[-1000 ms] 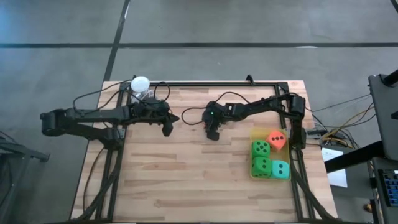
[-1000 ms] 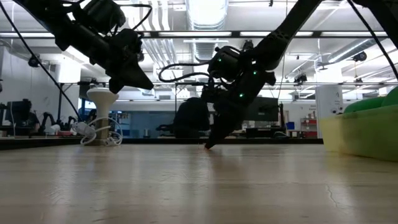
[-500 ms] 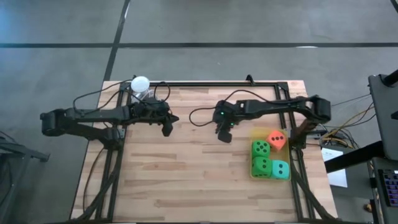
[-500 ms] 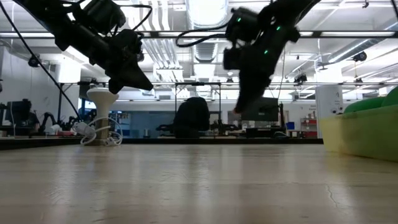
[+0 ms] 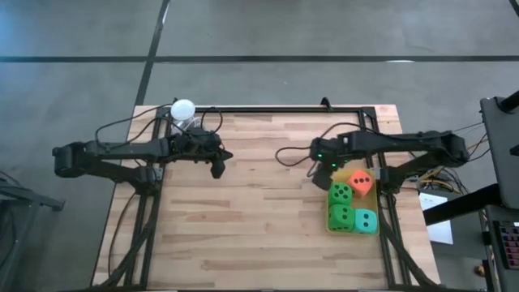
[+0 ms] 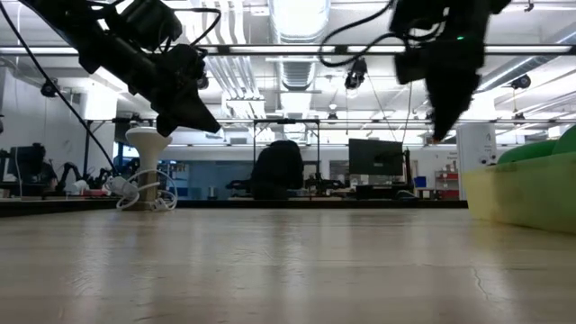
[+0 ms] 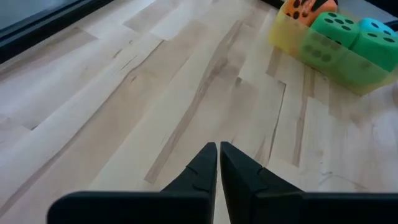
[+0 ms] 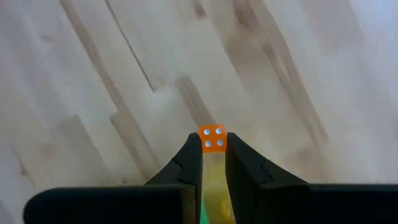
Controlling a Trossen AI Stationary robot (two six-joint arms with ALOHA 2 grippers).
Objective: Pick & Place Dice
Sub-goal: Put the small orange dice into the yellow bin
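My right gripper should release the tiny orange die inside the yellow tray's far end [image 5: 345, 173], next to the orange-red die.
Four soft cubes sit in a yellow tray [image 5: 330, 173] by the table's right edge: two green dice [image 5: 340, 194] [image 5: 340, 217], an orange-red one [image 5: 361, 182] and a teal one [image 5: 366, 221]. My right gripper [image 5: 319, 179] [image 8: 212, 147] hangs just left of the tray, raised above the wood [image 6: 441, 126], and is shut on a tiny orange die. My left gripper [image 5: 217, 168] [image 7: 218, 152] is shut on nothing and hovers left of the table's middle [image 6: 193, 115]. My right gripper pinches a tiny orange die [image 8: 212, 138] between its two fingertips, at their free ends. The face turned to the wrist camera bears four white pips. The fingers [image 6: 443, 108] point down from above, and the die is lifted clear of the table.
A white ball [image 5: 182, 108] rests on a stand [image 6: 147, 166] at the far left corner, with coiled cable at its foot. A black frame rail runs along the far edge [image 5: 276, 109]. Bare wood lies between the two arms and along the near side [image 5: 243, 235].
My right gripper has risen from just above the wood and travelled toward the table's right edge, from the middle to the tray's left side. Its arm has folded back, its elbow jutting out past the table's right edge. The left arm and the cubes in the tray have kept still.
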